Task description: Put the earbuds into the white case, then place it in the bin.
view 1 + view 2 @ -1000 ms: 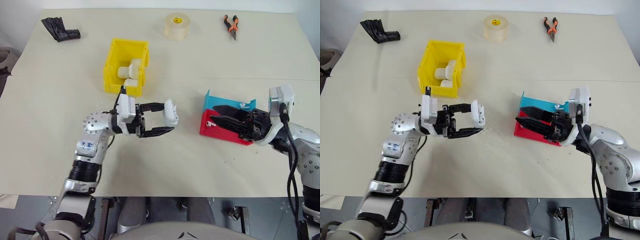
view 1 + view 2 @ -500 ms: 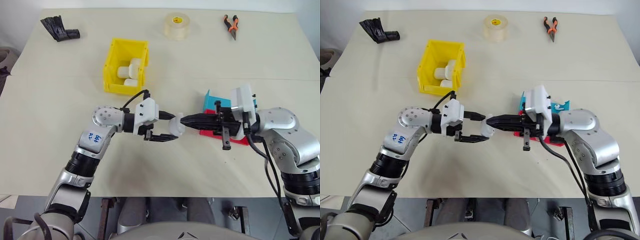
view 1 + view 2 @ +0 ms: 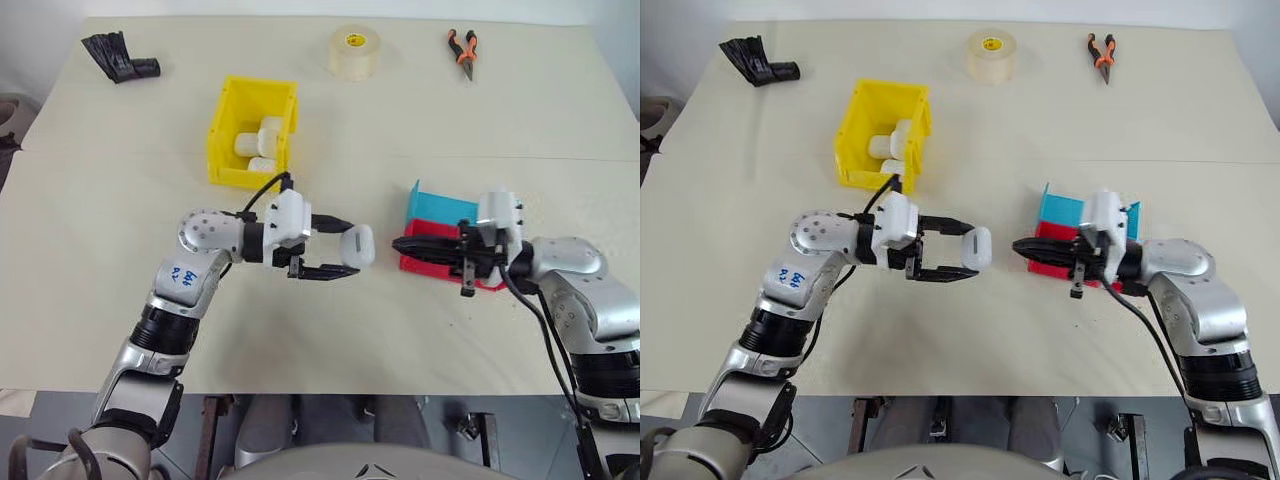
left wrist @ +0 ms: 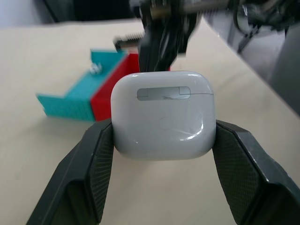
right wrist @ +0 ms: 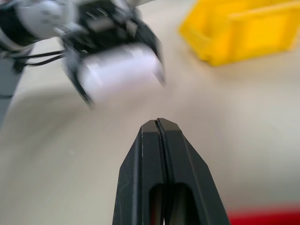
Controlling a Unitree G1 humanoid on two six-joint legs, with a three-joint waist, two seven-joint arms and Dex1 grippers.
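Observation:
Next, my left gripper releases the white case, now held above the table, in the far end of the yellow bin (image 3: 250,109), behind the other cases.
My left gripper (image 3: 349,247) is shut on the white case (image 3: 362,245) and holds it above the table, right of centre. In the left wrist view the case (image 4: 163,115) sits clamped between both fingers (image 4: 96,157), its lid closed. A short gap to the case's right, my right gripper (image 3: 398,243) points at it, shut with nothing between its tips (image 5: 157,123). A tiny white earbud (image 4: 95,69) shows on the blue tray. The yellow bin (image 3: 226,128) stands behind my left arm and holds several white cases.
A red tray (image 3: 432,264) and a blue tray (image 3: 438,207) lie under my right hand. At the far edge are a roll of tape (image 3: 354,52), orange-handled pliers (image 3: 461,48) and a black object (image 3: 120,58).
My right gripper, open over the red tray a second ago, shut and reached to the case, then drew back toward the trays. My left gripper has kept hold of the case.

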